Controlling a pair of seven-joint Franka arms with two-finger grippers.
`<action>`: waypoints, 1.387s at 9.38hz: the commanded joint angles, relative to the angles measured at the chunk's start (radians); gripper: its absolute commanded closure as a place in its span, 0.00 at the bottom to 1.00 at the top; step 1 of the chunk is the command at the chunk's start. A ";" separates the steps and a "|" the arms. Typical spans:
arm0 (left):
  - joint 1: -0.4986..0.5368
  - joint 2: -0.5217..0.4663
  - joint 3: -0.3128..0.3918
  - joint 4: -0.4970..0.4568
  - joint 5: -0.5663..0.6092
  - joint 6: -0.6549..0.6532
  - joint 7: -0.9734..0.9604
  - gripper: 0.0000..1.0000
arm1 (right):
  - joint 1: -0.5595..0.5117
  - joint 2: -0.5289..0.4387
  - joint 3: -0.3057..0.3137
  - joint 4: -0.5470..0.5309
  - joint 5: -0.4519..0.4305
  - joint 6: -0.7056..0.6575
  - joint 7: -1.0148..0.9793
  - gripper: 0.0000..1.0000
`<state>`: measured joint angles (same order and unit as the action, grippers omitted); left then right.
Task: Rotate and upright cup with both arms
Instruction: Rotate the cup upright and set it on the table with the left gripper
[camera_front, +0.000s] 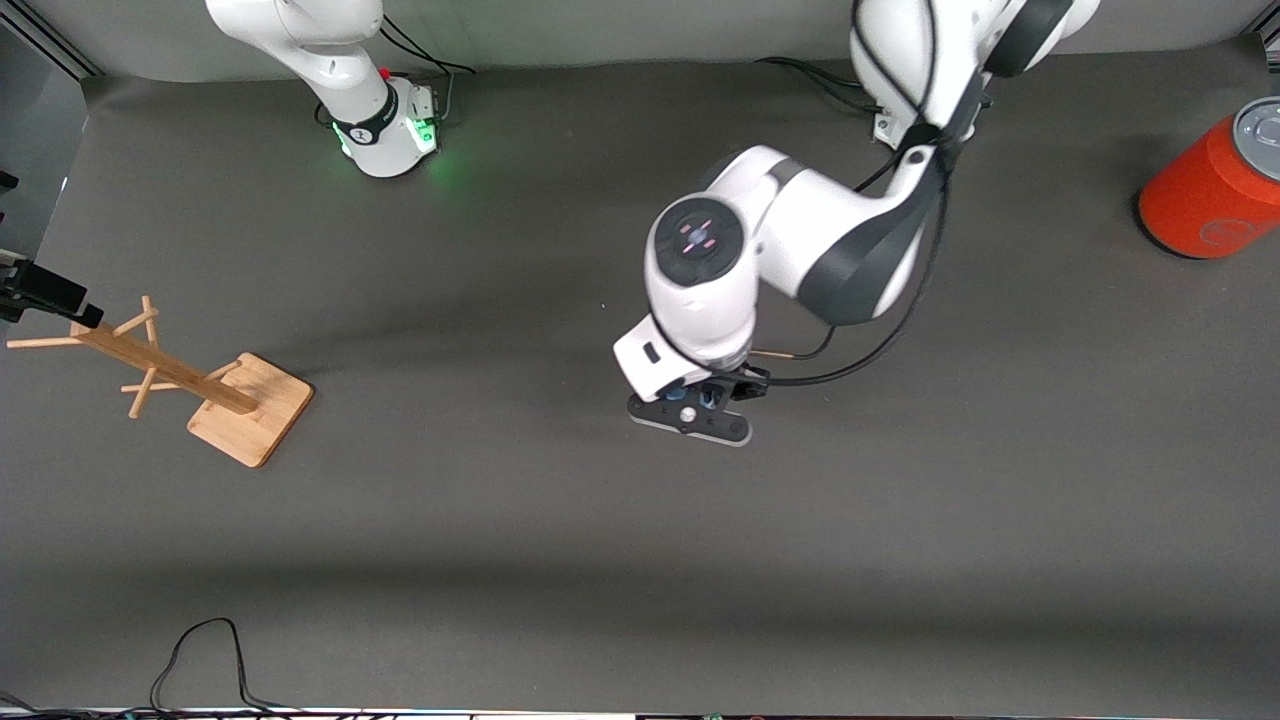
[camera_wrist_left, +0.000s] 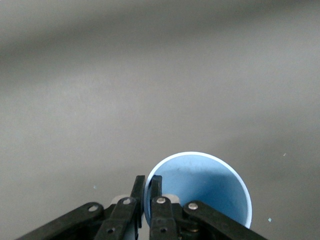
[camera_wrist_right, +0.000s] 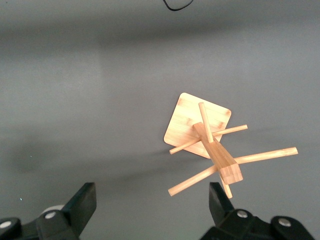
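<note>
Next, I let go of the pale-blue cup with my left gripper on the grey mat, about midway (camera_front: 669, 396) between the wooden rack and the orange can.
The pale-blue cup (camera_wrist_left: 200, 185) is held mouth-up above the grey table mat. My left gripper (camera_wrist_left: 148, 180) is shut on its rim, with one finger inside the cup and one outside. In the front view the left gripper (camera_front: 700, 405) is at the middle of the table. It hides the cup (camera_front: 708, 400) there except for a sliver of blue. My right gripper (camera_wrist_right: 150, 195) is open and empty. It hangs above the wooden rack at the right arm's end of the table and shows as a black part (camera_front: 45, 290) at the edge of the front view.
A wooden peg rack (camera_front: 200, 385) on a square base stands at the right arm's end and also shows in the right wrist view (camera_wrist_right: 210, 145). A large orange can (camera_front: 1215, 185) stands at the left arm's end. A black cable (camera_front: 200, 650) lies at the table edge nearest the front camera.
</note>
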<state>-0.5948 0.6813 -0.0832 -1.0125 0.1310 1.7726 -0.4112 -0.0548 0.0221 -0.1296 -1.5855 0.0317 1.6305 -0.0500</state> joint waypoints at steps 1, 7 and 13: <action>0.016 -0.227 0.002 -0.469 -0.013 0.340 -0.024 1.00 | 0.010 -0.021 -0.007 -0.021 0.008 0.011 -0.010 0.00; 0.009 -0.289 0.019 -0.899 0.405 1.014 -0.486 1.00 | 0.016 -0.030 -0.004 -0.022 -0.067 0.035 -0.010 0.00; -0.016 -0.146 0.019 -0.876 1.323 1.027 -1.464 1.00 | 0.018 -0.017 0.001 -0.017 -0.065 -0.044 -0.044 0.00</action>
<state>-0.5865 0.5113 -0.0730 -1.9024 1.3737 2.7993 -1.7503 -0.0453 0.0173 -0.1241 -1.5874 -0.0210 1.5945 -0.0663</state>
